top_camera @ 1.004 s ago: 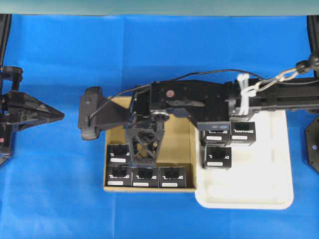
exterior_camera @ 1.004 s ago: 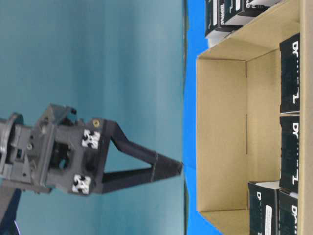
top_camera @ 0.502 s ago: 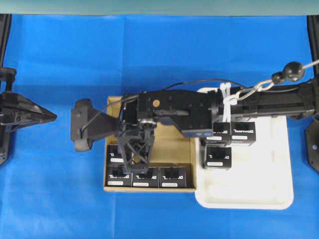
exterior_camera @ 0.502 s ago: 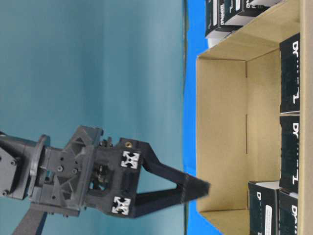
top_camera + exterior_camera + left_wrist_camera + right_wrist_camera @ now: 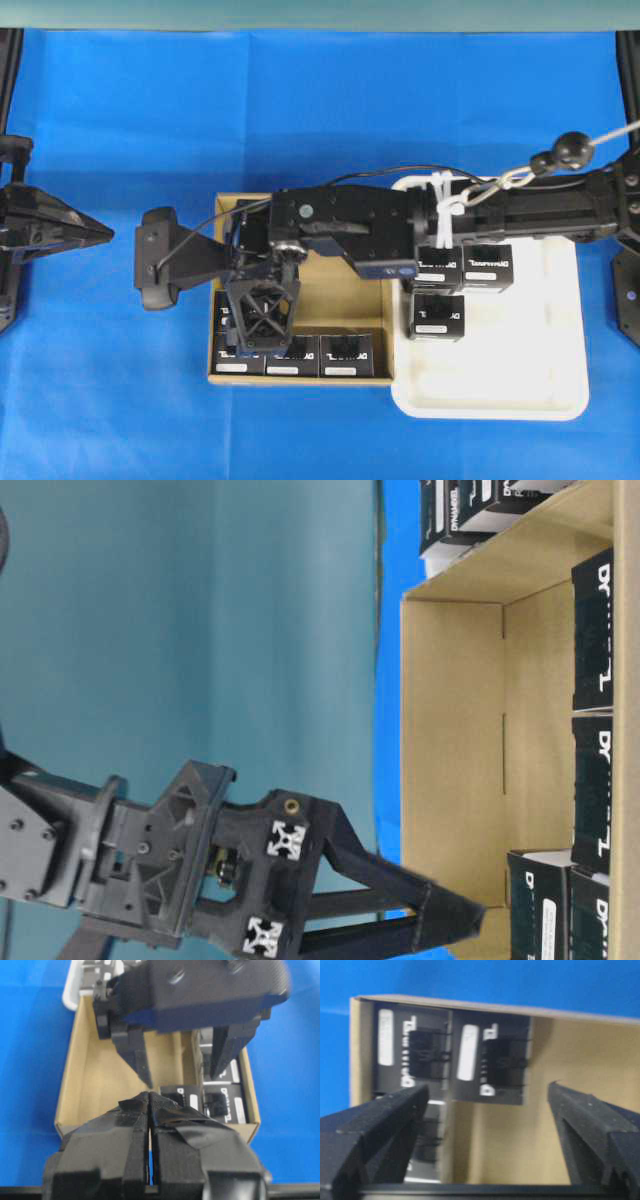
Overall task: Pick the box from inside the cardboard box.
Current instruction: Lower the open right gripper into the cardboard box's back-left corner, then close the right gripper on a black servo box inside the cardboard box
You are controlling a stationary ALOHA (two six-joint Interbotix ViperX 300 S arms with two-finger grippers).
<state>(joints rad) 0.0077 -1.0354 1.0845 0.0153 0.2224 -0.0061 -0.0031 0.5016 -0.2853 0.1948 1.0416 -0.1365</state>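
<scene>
The robot's right gripper needs to close on the sides of the lone black box (image 5: 223,313) (image 5: 495,1057) just behind the near row of black boxes of the cardboard box.
The tan cardboard box (image 5: 350,305) sits mid-table with several black boxes along its near side, such as one (image 5: 345,353) and another (image 5: 292,357). My right gripper (image 5: 260,340) reaches across over the box's left near corner. It is open and empty, with its fingers (image 5: 385,1125) spread above the black boxes (image 5: 490,1060) there. One black box in the overhead view is mostly hidden under it. It also shows low beside the cardboard box (image 5: 450,750) in the table-level view (image 5: 455,925). My left gripper (image 5: 105,232) is shut and empty at the far left.
A white tray (image 5: 500,385) touches the cardboard box's right side and holds five black boxes (image 5: 437,315). The right arm and its cable span the tray's back. Blue cloth covers the table.
My right gripper has moved left and down toward the black boxes in the cardboard box's left near corner, still open. The left arm shifted slightly left early on, then stayed.
</scene>
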